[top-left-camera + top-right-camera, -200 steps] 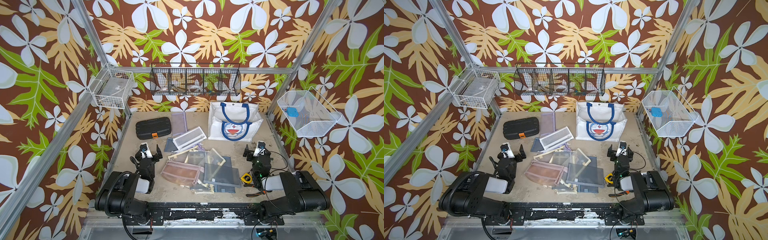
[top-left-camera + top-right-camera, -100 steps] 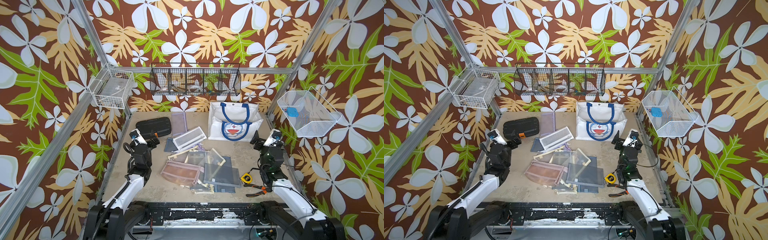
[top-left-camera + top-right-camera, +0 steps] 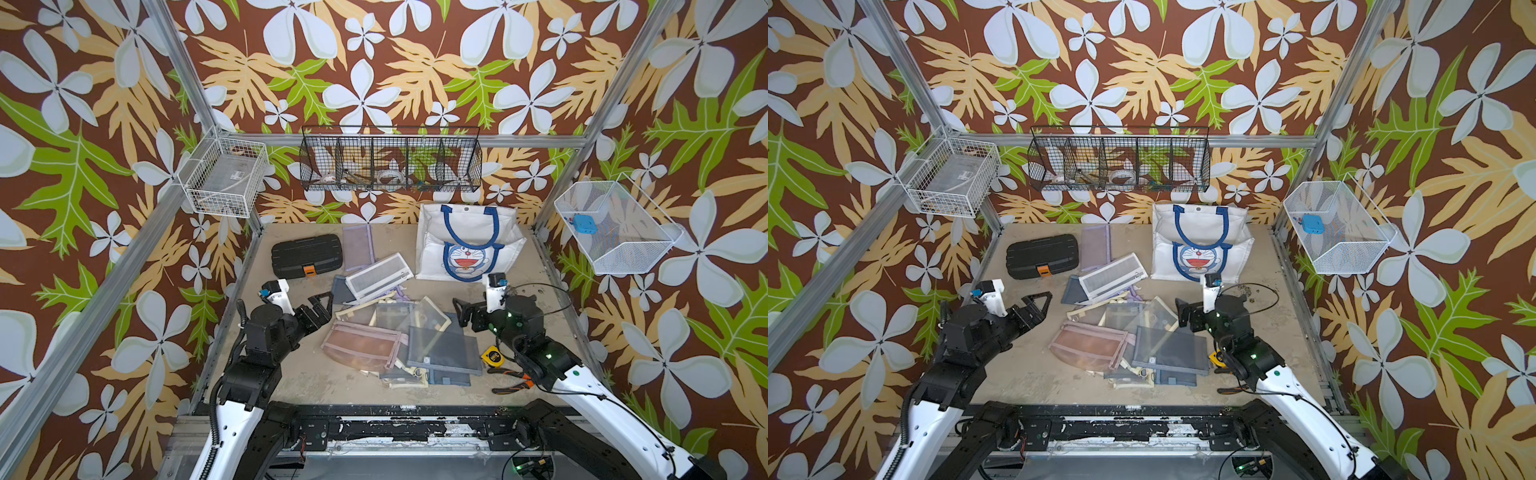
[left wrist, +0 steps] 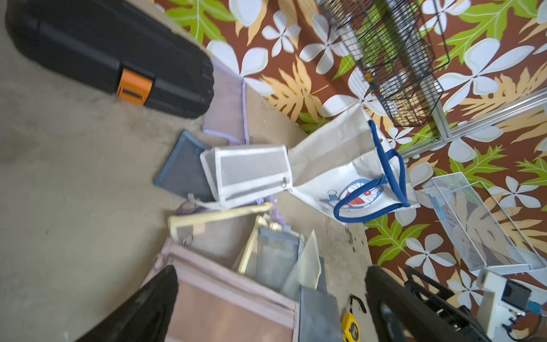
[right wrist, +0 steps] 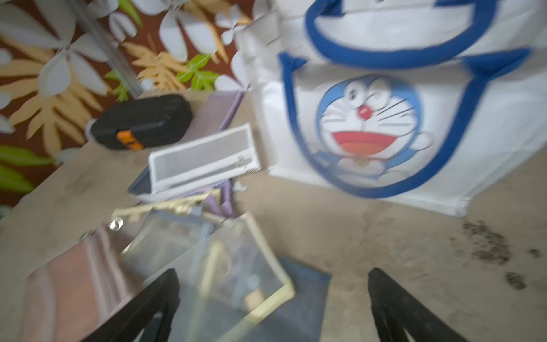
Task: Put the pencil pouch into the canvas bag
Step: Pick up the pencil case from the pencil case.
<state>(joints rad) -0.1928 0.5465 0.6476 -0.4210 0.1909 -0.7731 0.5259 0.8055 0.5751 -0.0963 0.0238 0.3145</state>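
Note:
Next, my left gripper closes on the pink pencil pouch, at the pouch's near corner (image 3: 325, 345), on the short end beside it.
The white canvas bag (image 3: 467, 245) (image 3: 1200, 243) with blue handles and a cartoon face stands at the back right in both top views; the right wrist view shows the bag (image 5: 370, 124) large and blurred. Several mesh pencil pouches lie heaped mid-table: a pink one (image 3: 361, 345) (image 4: 225, 308), a white one (image 3: 380, 276) (image 4: 251, 174) and a grey-blue one (image 3: 442, 351). My left gripper (image 3: 322, 309) (image 4: 272, 271) hangs open just left of the heap. On the heap's right side, my right gripper (image 3: 461, 313) (image 5: 272, 271) is open over a clear cream-edged pouch (image 5: 236, 266). Neither holds anything.
A black plastic case (image 3: 306, 255) with an orange latch lies at the back left. A yellow tape measure (image 3: 492, 355) and orange-handled pliers (image 3: 513, 380) lie at the front right. Wire baskets hang on the left wall (image 3: 224, 183), back wall (image 3: 390, 164) and right wall (image 3: 615, 228).
Both arms have risen from their folded rest at the front and turned inward toward the heap of pouches. Both grippers have stayed open.

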